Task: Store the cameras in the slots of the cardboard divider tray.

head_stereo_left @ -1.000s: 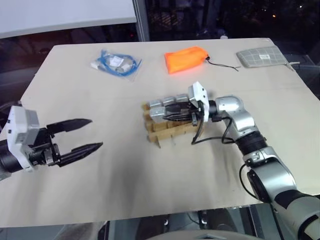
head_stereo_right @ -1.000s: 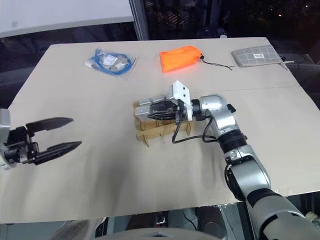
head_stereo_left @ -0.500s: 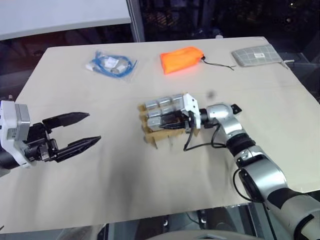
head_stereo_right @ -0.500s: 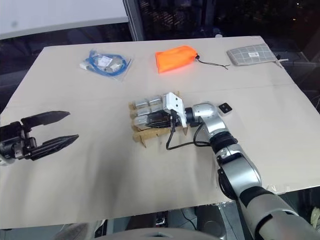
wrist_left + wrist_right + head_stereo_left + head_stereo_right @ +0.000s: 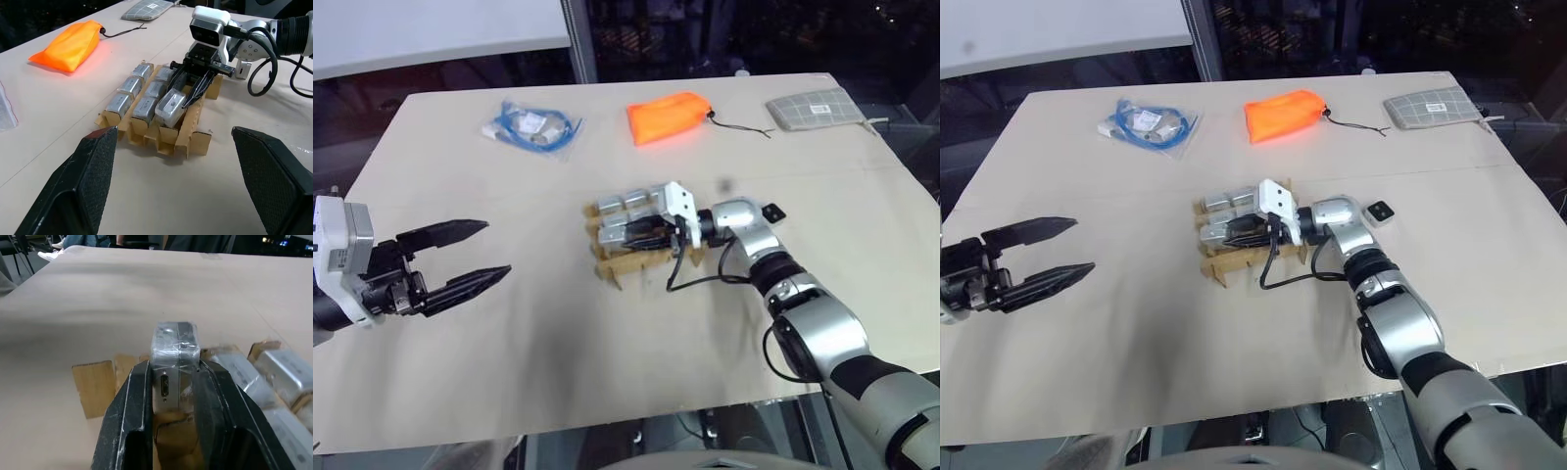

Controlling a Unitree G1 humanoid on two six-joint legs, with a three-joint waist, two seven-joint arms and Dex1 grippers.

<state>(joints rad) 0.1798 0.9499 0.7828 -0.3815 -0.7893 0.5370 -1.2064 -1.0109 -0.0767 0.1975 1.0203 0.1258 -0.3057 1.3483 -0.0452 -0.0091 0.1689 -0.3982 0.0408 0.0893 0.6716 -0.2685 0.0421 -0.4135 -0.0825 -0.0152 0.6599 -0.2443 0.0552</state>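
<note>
Next, I open my right gripper and take the camera's sides (image 5: 175, 350) from a steeper angle, as the wrapped camera tilts above its slot in the near row.
The cardboard divider tray (image 5: 651, 262) sits mid-table, with several silver-grey cameras (image 5: 131, 86) lying in its two far rows. My right gripper (image 5: 631, 233) reaches in from the right and is shut on one more camera (image 5: 176, 340), wrapped in clear film. That camera (image 5: 169, 105) lies tilted, low over the left end of the tray's near row; I cannot tell whether it is seated in the slot. My left gripper (image 5: 460, 259) hovers open and empty well to the left of the tray, pointing toward it.
Along the far edge of the table (image 5: 558, 343) lie a blue cable bundle in a clear bag (image 5: 536, 125), an orange pouch (image 5: 673, 115) and a grey checked pad (image 5: 818, 108). A small black piece (image 5: 771, 211) rests right of the right wrist.
My right gripper has sunk with its camera, from above the tray down onto the near row. The head view has shifted a little. The left gripper has kept still.
</note>
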